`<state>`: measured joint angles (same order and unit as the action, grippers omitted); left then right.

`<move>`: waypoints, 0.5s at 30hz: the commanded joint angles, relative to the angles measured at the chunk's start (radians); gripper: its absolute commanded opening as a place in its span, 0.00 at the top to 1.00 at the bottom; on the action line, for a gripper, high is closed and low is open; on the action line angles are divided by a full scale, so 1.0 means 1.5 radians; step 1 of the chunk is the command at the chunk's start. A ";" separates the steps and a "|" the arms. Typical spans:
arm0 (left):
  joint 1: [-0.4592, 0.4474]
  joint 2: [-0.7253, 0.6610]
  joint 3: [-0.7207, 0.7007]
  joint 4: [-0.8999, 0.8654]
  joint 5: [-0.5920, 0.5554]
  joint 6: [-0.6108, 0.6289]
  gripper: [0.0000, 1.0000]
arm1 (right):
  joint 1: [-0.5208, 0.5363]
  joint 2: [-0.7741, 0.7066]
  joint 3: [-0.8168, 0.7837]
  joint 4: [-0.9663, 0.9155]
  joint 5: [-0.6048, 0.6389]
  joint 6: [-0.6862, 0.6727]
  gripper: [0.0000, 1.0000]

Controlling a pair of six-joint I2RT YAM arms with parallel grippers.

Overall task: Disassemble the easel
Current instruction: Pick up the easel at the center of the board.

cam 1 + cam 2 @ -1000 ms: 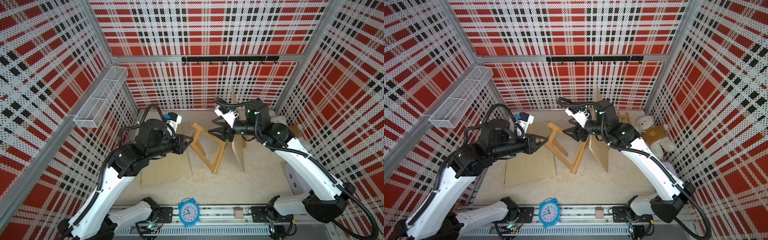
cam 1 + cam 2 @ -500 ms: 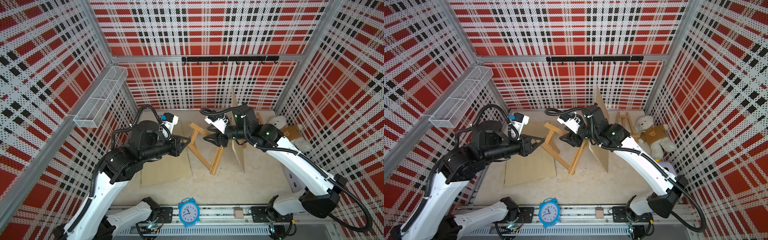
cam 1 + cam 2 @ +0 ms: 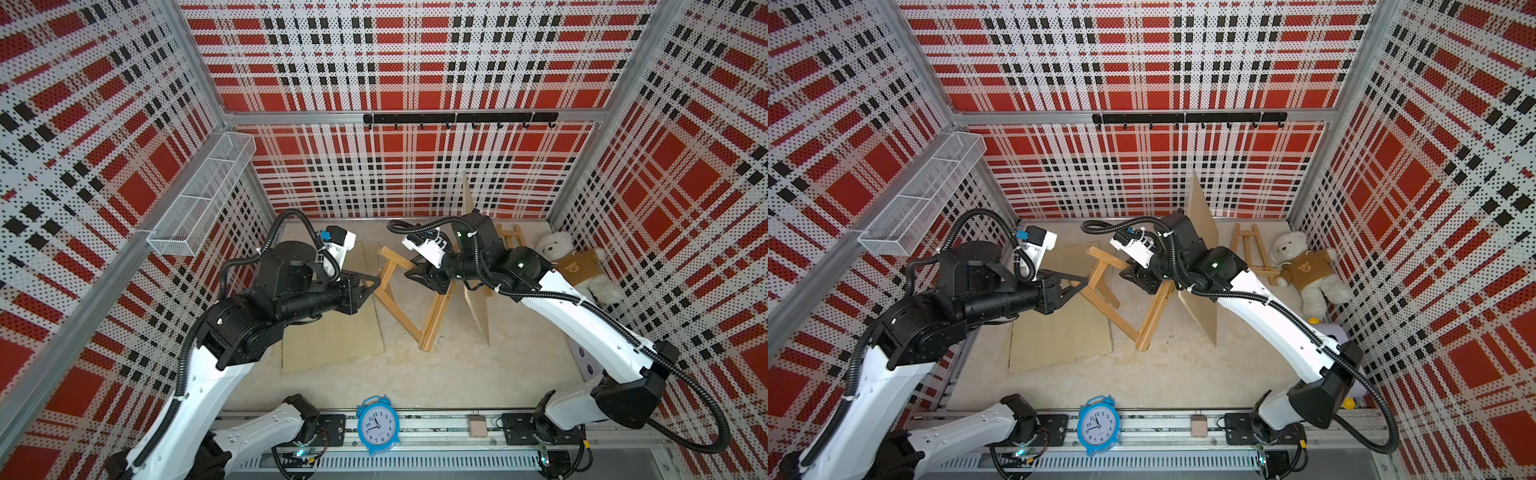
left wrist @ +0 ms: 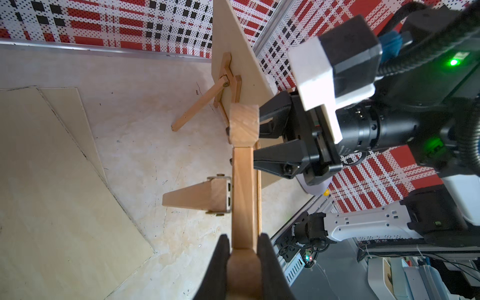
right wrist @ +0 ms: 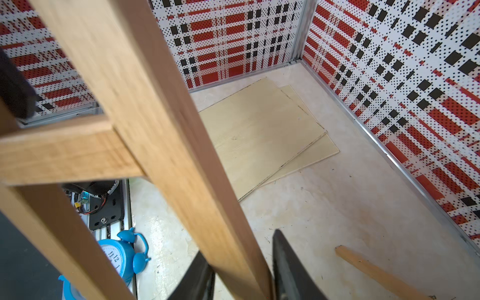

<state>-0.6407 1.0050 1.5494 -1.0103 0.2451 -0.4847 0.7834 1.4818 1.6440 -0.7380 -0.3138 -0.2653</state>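
Note:
My left gripper is to open, as the easel slants over with its ledge toward the front bar, let the easel's frame swing upright, and then close on the easel's side leg (image 3: 400, 314).
The easel (image 3: 399, 309) is a light wooden frame that stands tilted in the middle of the floor in both top views (image 3: 1121, 320). My left gripper (image 3: 376, 284) reaches in from the left and is shut on one of the easel's side legs. In the left wrist view its fingers (image 4: 220, 249) press both sides of that bar, and a short hinged leg (image 4: 192, 198) sticks out sideways. My right gripper (image 3: 417, 276) comes from the right. A slanted easel leg (image 5: 181, 155) sits between its fingers (image 5: 283, 257), filling the gap.
Two flat plywood boards (image 3: 332, 332) lie on the floor under my left arm. An upright board (image 3: 478, 299) leans on a small easel (image 3: 509, 237) at the back. A teddy bear (image 3: 577, 266) sits at the right wall, a blue alarm clock (image 3: 376, 428) at the front rail.
My right gripper has moved left onto the easel and its jaws have narrowed around the leg. The left gripper has kept its hold and hardly moved.

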 commanded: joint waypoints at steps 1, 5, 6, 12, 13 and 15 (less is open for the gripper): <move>0.003 -0.014 0.030 0.048 0.012 0.005 1.00 | 0.004 0.013 0.029 0.022 -0.005 0.010 0.74; 0.007 -0.015 0.030 0.048 -0.002 0.001 1.00 | 0.005 0.015 0.035 0.029 -0.020 0.038 0.84; 0.010 -0.016 0.030 0.047 -0.008 -0.001 1.00 | 0.005 0.014 0.037 0.032 -0.025 0.047 0.85; 0.034 -0.036 0.029 0.036 -0.074 -0.020 0.69 | 0.006 0.009 0.040 0.056 -0.029 0.108 0.91; 0.038 -0.044 0.028 0.036 -0.089 -0.020 0.64 | 0.005 0.009 0.046 0.056 -0.021 0.119 0.92; 0.039 -0.062 0.028 0.037 -0.126 -0.025 0.59 | 0.006 0.012 0.061 0.048 -0.003 0.135 0.92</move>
<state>-0.5938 0.9630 1.5623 -0.9733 0.1459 -0.5121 0.7963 1.5028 1.6676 -0.7563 -0.3351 -0.1547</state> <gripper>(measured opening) 0.402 0.225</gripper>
